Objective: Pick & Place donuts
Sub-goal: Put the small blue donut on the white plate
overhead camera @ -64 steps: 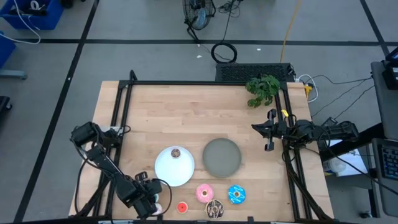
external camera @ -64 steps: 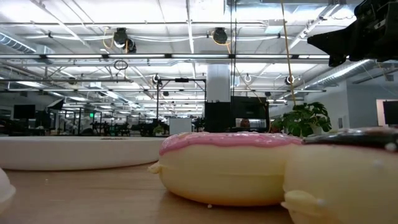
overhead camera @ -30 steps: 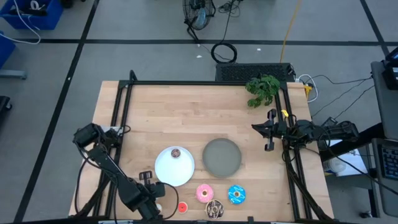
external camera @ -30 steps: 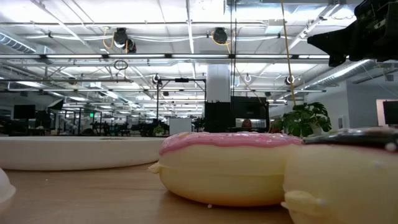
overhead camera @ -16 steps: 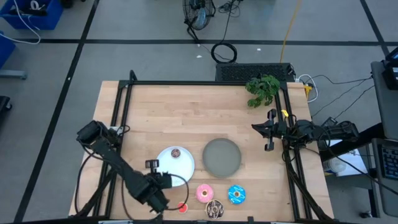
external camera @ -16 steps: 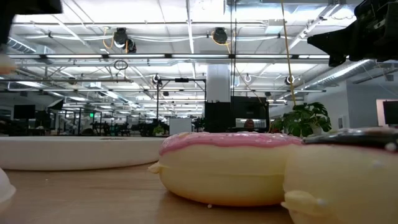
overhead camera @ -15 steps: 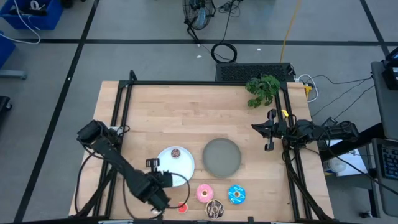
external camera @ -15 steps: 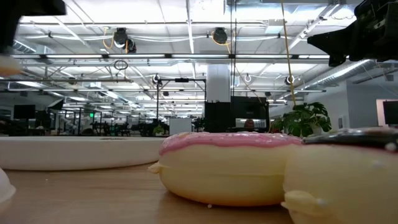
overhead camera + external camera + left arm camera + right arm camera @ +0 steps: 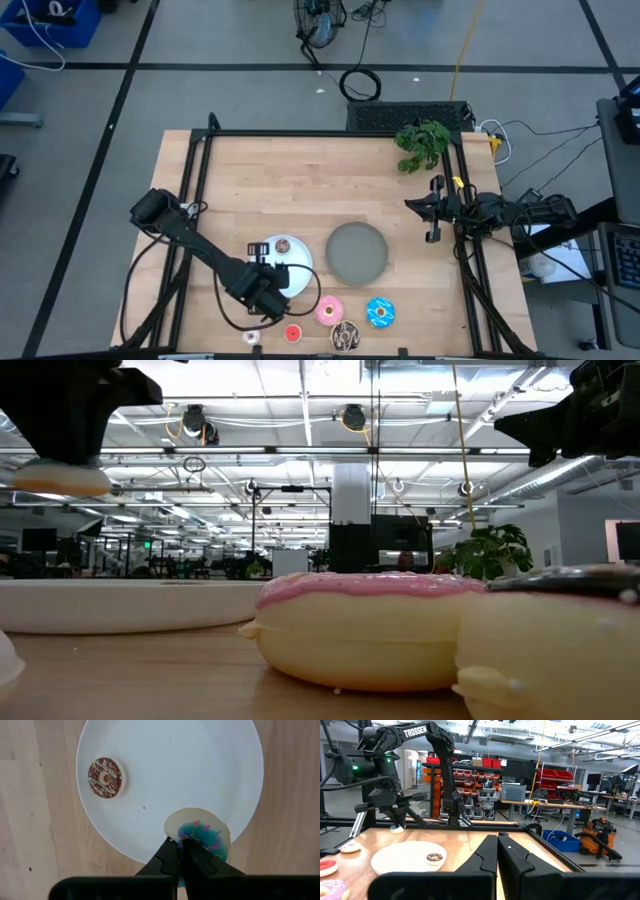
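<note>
My left gripper needs to let go of the tiny blue donut on the white plate, just nearer than the tiny brown donut (image 9: 273,264) (image 9: 162,810).
My left gripper (image 9: 262,292) hangs over the near rim of the white plate (image 9: 290,270), shut on a tiny blue sprinkled donut (image 9: 200,836). A tiny brown donut (image 9: 283,246) lies flat on that plate. Flat on the table near the front edge lie the pink donut (image 9: 328,311), the blue sprinkled donut (image 9: 380,312), the chocolate donut (image 9: 346,337), a tiny red donut (image 9: 292,334) and a tiny whitish one (image 9: 252,338). My right gripper (image 9: 432,212) waits shut at the table's right edge. My left gripper pinches the tiny blue donut between its two fingers at one side of the ring (image 9: 186,840). The fingers (image 9: 167,857) come from above, pointing down. The donut (image 9: 55,478) hangs below them, roughly level and lifted clear, above the plate's near rim.
An empty grey plate (image 9: 357,252) stands right of the white one. A green plant (image 9: 422,143) sits at the far right corner. A black frame (image 9: 190,190) runs along the table's edges. Bare wood lies across the far half of the table.
My left gripper has risen from the table's near left edge and gone toward the far edge and a little right, carrying the tiny blue donut lifted clear until it hangs over the white plate's near rim. The whitish tiny donut stays on the table where the gripper was.
</note>
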Robot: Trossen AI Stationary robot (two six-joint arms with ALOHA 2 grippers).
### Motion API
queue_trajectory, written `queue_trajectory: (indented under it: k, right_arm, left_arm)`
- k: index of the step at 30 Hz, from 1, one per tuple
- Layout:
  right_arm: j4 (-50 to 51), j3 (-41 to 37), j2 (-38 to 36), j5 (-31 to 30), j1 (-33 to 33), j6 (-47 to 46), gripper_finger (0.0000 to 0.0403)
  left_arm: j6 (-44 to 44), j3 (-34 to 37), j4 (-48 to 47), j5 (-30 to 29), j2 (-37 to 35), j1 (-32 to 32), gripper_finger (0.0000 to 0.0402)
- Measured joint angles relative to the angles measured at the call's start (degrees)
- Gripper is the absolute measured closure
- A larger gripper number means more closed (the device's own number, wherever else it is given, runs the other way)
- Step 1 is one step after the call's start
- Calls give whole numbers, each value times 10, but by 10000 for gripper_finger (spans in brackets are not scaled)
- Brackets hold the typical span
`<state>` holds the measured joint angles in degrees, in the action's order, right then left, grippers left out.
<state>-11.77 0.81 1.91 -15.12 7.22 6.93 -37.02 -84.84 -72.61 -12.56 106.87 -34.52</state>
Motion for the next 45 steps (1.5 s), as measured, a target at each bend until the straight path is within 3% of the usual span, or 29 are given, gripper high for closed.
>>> queue_trajectory:
  k: [5,11,17,25,31,37,45]
  right_arm:
    - [0,0,0,0,0,0,403]
    - [0,0,0,0,0,0,403]
    - [-3,0,0,0,0,2,403]
    - [0,0,0,0,0,-2,403]
    - [-1,0,0,0,0,-1,403]
    - [-2,0,0,0,0,-1,403]
    - [-2,0,0,0,0,0,403]
  left_arm:
    - [-5,0,4,0,0,-4,374]
    - [-6,0,23,0,0,-4,394]
    - [1,0,26,-1,0,-4,374]
    - [8,4,27,-27,-1,-1,391]
    - [7,31,39,-54,-1,13,374]
    - [33,76,97,-21,-1,48,395]
    - [64,133,144,-2,-1,98,370]
